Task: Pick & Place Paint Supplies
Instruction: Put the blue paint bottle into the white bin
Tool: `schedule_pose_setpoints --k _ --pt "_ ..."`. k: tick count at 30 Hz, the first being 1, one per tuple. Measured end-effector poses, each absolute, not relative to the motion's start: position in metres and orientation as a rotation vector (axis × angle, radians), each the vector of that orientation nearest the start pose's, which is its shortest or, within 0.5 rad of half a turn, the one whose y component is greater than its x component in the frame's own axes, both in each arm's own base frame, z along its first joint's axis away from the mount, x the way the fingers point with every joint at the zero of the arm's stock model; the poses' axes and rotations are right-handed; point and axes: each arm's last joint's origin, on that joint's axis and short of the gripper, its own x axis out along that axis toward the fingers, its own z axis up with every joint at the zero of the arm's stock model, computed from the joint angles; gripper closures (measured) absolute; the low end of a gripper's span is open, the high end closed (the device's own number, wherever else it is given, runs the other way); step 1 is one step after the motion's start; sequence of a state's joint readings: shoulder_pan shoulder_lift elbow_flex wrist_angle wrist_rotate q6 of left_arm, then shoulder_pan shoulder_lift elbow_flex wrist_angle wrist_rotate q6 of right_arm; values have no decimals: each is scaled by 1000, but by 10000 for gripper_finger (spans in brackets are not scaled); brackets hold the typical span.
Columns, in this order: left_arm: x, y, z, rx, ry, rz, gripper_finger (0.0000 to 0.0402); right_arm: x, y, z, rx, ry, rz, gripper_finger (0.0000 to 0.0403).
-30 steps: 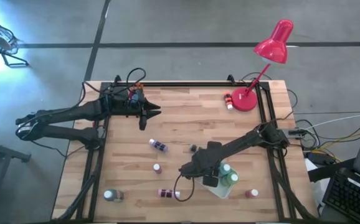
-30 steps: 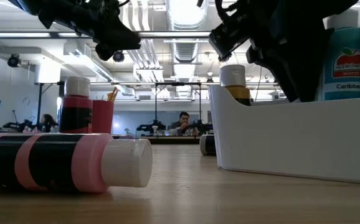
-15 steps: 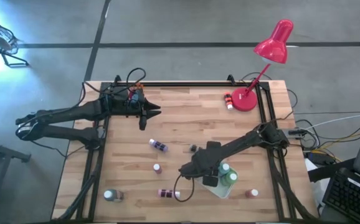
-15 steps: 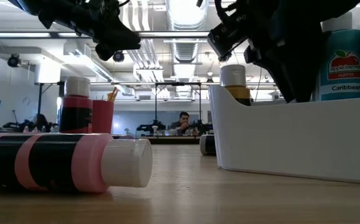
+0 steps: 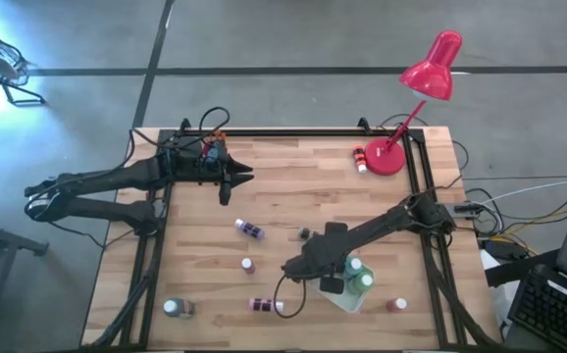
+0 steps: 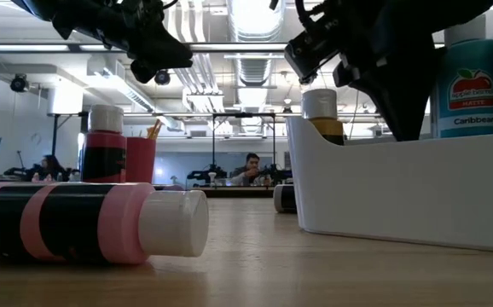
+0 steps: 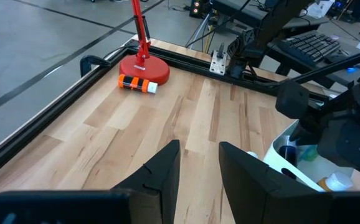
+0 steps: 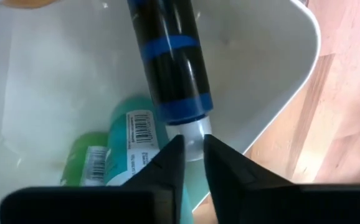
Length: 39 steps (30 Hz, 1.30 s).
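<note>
My right fingers are nearly shut at the black-and-blue bottle's white cap; next I open them, grip around its body (image 8: pixel 172 61).
A white bin (image 5: pixel 354 298) stands at the table's near right. My right gripper (image 8: pixel 192 152) points down into it, its fingers almost together. Just past the tips is a black-and-blue bottle (image 8: pixel 170 62), its white cap toward the gripper. Its far end is out of view. Beside it stand a teal bottle (image 8: pixel 127 149) and a green one (image 8: pixel 83 165). Other bottles are scattered on the table: purple (image 5: pixel 250 229), pink-and-black (image 5: pixel 264 305) and red (image 5: pixel 394 305). My left gripper (image 7: pixel 200 155) hovers open and empty over the far left. A paintbrush shows in a pink cup. My right gripper stands directly over the black-and-blue bottle's white cap (image 8: pixel 189 134), coming from above. The cap looks wider than the gap and seems to lie beyond the fingertips (image 8: pixel 167 162). I cannot tell whether they touch it.
A red desk lamp stands on its base (image 5: pixel 386 159) at the far right, an orange-and-black bottle (image 5: pixel 360 157) lying beside it. More bottles lie near the front edge (image 5: pixel 176 308) and mid-table (image 5: pixel 248 265). A black frame rail (image 5: pixel 293 131) borders the table.
Both arms have kept their places. In the low view, the teal bottle standing in the bin has shifted slightly sideways beside my right gripper.
</note>
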<state>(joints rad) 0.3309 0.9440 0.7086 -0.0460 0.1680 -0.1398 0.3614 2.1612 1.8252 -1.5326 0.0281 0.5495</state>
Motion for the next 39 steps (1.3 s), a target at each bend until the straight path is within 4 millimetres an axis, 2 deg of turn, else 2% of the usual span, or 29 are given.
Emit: schedule_pose_setpoints --k 5,9,25,39 --pt "200 64 292 -208 261 181 285 365 137 206 22 1823 -268 387" --pt "200 64 292 -208 261 181 284 365 137 206 2 1827 -242 391" --pt "201 64 296 -201 237 179 285 377 142 208 -35 1714 -103 283" --pt "201 63 317 -189 204 146 285 379 143 195 -74 1676 -34 221"
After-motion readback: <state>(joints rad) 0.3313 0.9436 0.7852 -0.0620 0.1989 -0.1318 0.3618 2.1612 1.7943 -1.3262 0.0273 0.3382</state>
